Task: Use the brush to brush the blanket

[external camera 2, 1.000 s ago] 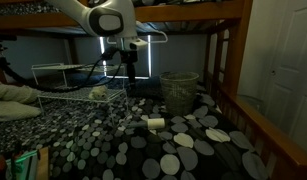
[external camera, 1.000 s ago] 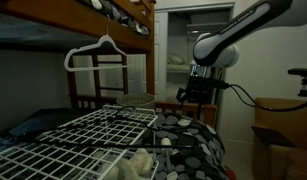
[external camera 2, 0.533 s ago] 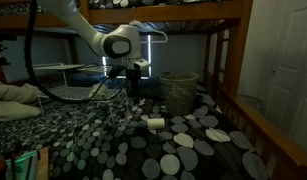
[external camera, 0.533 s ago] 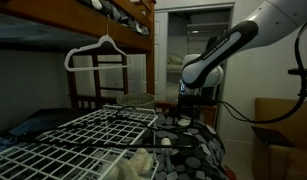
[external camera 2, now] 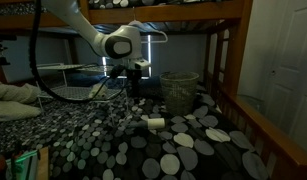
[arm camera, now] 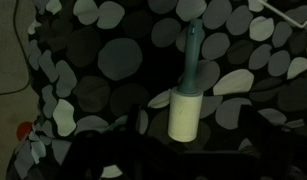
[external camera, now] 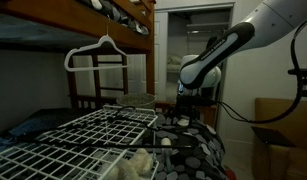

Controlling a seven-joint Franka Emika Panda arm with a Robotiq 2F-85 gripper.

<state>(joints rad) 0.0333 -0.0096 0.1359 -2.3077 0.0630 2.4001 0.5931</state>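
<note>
The robot's gripper will next move down to the brush [external camera: 167, 141] [arm camera: 185, 98] and close on the teal handle.
The blanket [external camera 2: 103, 150] is black with big white and grey dots and covers the lower bunk; it also shows in an exterior view [external camera: 198, 148] and fills the wrist view [arm camera: 113, 60]. The brush [arm camera: 185, 100] is a roller with a cream head and a teal handle, lying flat on the blanket; it also shows in an exterior view [external camera 2: 153, 123]. My gripper [external camera 2: 130, 90] hangs well above the blanket, roughly over the brush, seen also in an exterior view [external camera: 185, 112]. In the wrist view its dark fingers [arm camera: 188, 150] stand apart just below the roller head, open and empty.
A white wire rack [external camera: 83, 135] stands on the bed, also seen in an exterior view [external camera 2: 63, 78]. A mesh basket [external camera 2: 179, 90] sits behind the brush. A fluffy cream lump [external camera 2: 13, 98] lies by the rack. A white hanger [external camera: 102, 40] hangs from the wooden bunk frame [external camera 2: 233, 70].
The arm came down toward the blanket between one second and half a second ago. Since then it has barely moved. The brush has not moved.
</note>
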